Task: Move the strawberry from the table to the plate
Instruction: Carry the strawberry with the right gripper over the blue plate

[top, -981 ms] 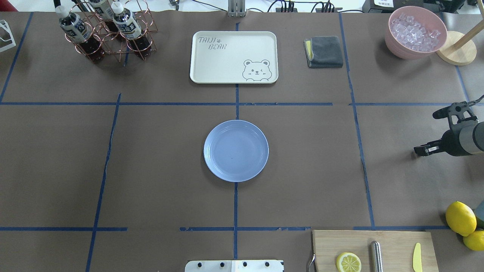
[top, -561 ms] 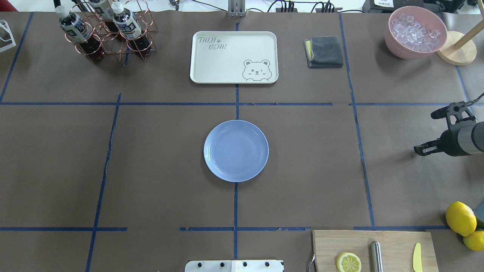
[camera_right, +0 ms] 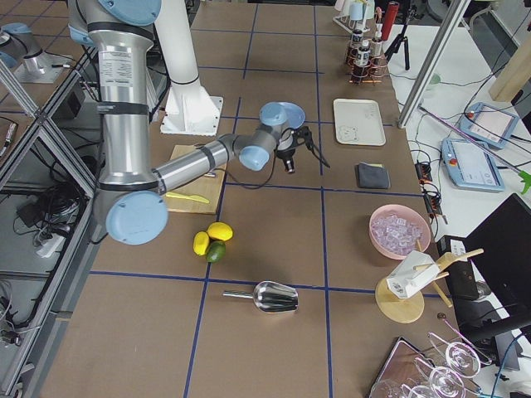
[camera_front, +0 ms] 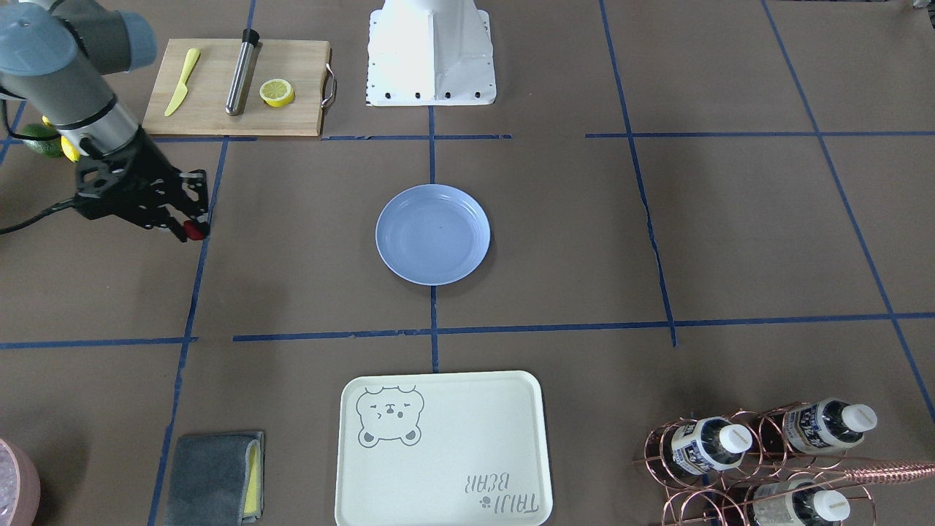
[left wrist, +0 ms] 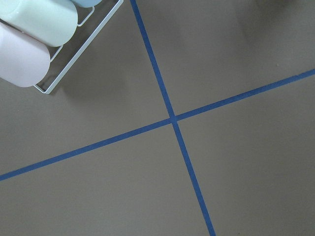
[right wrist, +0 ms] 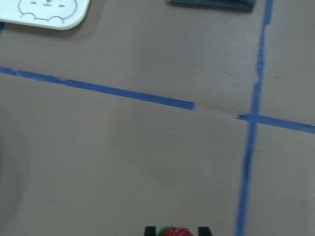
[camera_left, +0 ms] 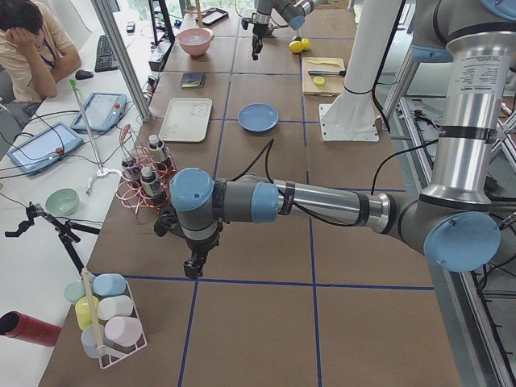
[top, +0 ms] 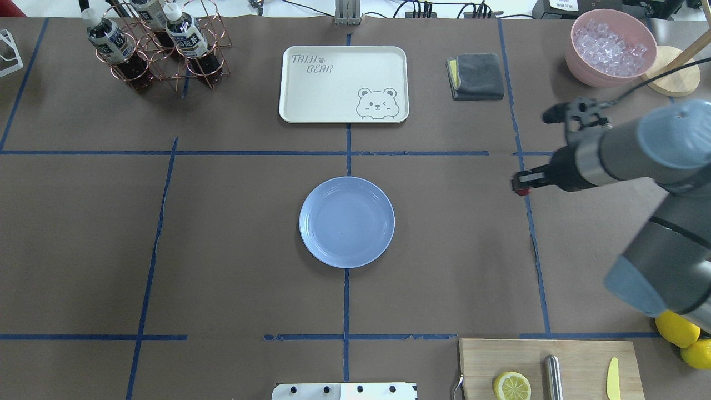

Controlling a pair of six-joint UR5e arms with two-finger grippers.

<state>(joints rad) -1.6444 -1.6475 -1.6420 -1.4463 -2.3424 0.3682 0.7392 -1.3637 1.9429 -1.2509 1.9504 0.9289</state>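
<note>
The robot's right gripper needs to release the strawberry, still held above the table over blue tape, in the middle of the empty light-blue plate (camera_front: 439,238).
My right gripper (top: 520,186) hangs above the table (top: 222,250), well to the right of the light-blue plate (top: 347,222), over a blue tape line. It is shut on a small dark-red strawberry (top: 521,191). From the front, the strawberry (camera_front: 194,231) shows red at the fingertips, left of the plate (camera_front: 432,234). The right wrist view has the strawberry (right wrist: 175,232) at its bottom edge between two black fingers. The plate is empty. My left gripper (camera_left: 192,269) shows only in the exterior left view, low over the table's far left end; I cannot tell its state.
A cream bear tray (top: 344,83), a grey cloth (top: 476,76) and a pink bowl of ice (top: 611,47) sit along the far side. A bottle rack (top: 155,44) stands far left. A cutting board (top: 547,366) and lemons (top: 683,336) lie near right. A cup rack (left wrist: 44,44) is by my left gripper.
My right arm has swung in from the right edge, leftward and farther across the table, bringing the gripper closer to the plate. The plate has not moved.
</note>
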